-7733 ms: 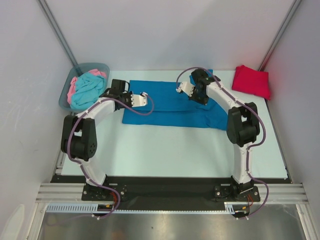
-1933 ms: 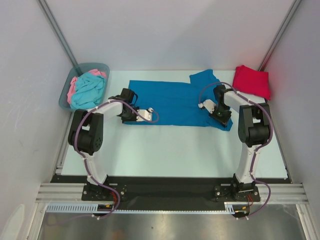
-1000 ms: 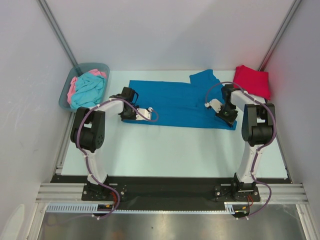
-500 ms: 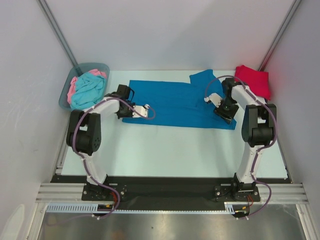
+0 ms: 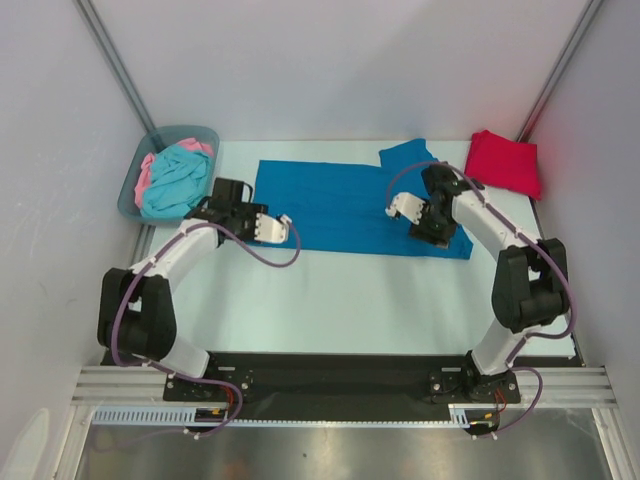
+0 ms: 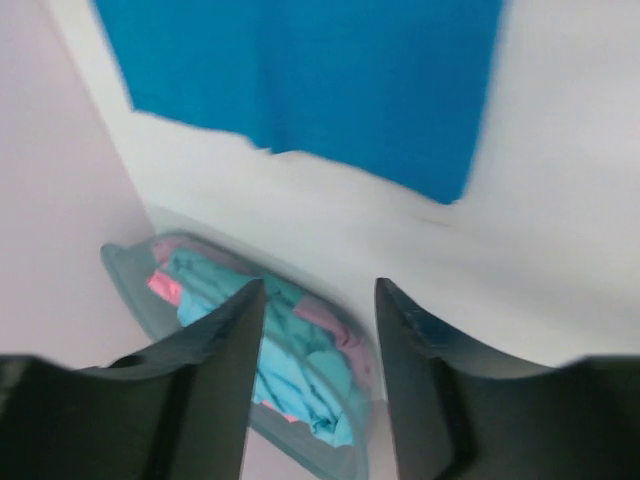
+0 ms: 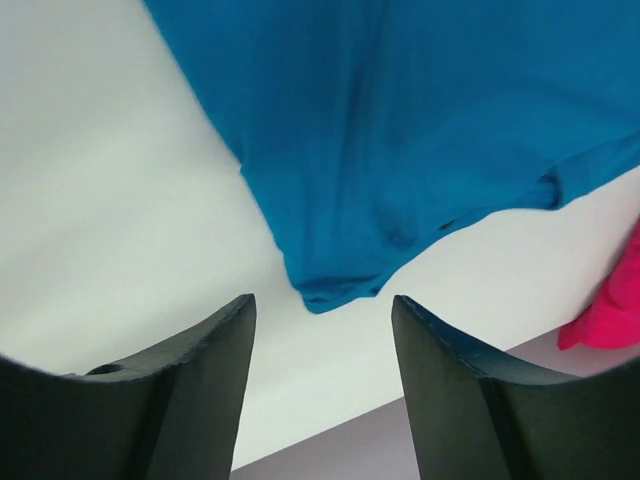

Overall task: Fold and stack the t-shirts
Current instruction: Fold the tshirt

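Note:
The robot's right gripper needs to close on the near corner (image 5: pixel 465 253) (image 7: pixel 335 288) of the deep blue t-shirt, at the end toward the folded red t-shirt.
The deep blue t-shirt (image 5: pixel 345 205) lies flat across the far half of the table, one sleeve (image 5: pixel 408 153) sticking out at its far edge. My left gripper (image 5: pixel 278 228) hovers open at the shirt's near left corner, nothing between its fingers; in the left wrist view (image 6: pixel 320 300) it looks past the blue shirt (image 6: pixel 320 80). My right gripper (image 5: pixel 400 208) is open over the shirt's right part; the right wrist view (image 7: pixel 323 310) shows the shirt's corner (image 7: pixel 335 285) just beyond the fingertips. A folded red t-shirt (image 5: pixel 505 162) lies at the far right.
A grey-blue bin (image 5: pixel 130 195) at the far left holds a turquoise shirt (image 5: pixel 175 180) and a pink one (image 5: pixel 148 172); it also appears in the left wrist view as the bin (image 6: pixel 330 450). White walls enclose the table (image 5: pixel 330 295) on three sides.
Both grippers have opened and let go of the blue shirt. The left arm has drawn back off the left edge; the right gripper has moved right and nearer over the shirt.

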You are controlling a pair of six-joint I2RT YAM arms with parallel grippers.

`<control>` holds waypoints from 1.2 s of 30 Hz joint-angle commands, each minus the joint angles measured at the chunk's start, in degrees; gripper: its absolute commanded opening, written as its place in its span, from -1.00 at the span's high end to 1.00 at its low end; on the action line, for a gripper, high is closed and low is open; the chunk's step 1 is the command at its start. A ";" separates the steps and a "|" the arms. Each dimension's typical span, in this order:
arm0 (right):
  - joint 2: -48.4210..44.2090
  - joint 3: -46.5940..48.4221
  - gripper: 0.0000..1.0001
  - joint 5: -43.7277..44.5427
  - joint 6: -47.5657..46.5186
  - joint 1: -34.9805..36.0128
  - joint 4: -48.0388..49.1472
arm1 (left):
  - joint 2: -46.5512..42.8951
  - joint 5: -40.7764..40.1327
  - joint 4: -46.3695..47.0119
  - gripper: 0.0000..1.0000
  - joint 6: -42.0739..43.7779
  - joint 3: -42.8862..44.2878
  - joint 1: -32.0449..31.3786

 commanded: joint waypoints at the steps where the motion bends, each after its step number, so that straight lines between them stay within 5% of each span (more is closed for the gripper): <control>1: -5.94 -8.32 -0.30 4.66 -4.82 -0.11 9.81 | -3.59 3.11 5.47 -0.15 5.30 -6.35 -0.96; 9: -9.11 -19.58 -0.37 7.03 -5.18 -0.11 18.63 | -2.45 4.17 9.78 -0.16 -1.99 -12.51 -2.01; 17: -7.89 -26.87 -0.39 8.96 -6.15 0.24 27.50 | -1.49 3.82 12.85 -0.74 -2.43 -16.99 -2.45; 24: -5.16 -30.82 -0.38 11.78 -8.08 -0.11 38.56 | 1.06 1.00 20.23 -0.78 -2.17 -19.72 -2.54; 36: -1.82 -32.42 -0.34 11.78 -13.79 -5.91 43.24 | 5.55 -0.32 26.56 -0.78 -2.96 -20.42 -2.36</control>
